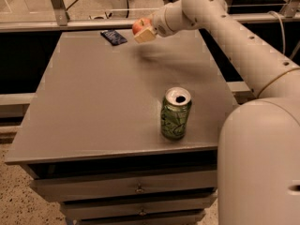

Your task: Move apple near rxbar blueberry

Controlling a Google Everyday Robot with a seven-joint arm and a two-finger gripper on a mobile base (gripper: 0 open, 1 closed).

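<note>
My gripper is going to set the apple down. It will go on the grey table point(132, 39) next to the rxbar blueberry, on its arm side.
The red-orange apple point(139, 26) is held in my gripper point(143, 31), raised above the far part of the grey table point(93, 102). The gripper is shut on the apple, with a pale finger point(146, 35) below it. The rxbar blueberry point(113, 36), a flat dark navy wrapper, lies on the table near its far edge, a short way left of the apple. My white arm reaches in from the right.
A green soda can point(176, 114) with an open top stands upright near the table's front right. The table has drawers below its front edge. A metal rail point(56, 25) runs behind the far edge.
</note>
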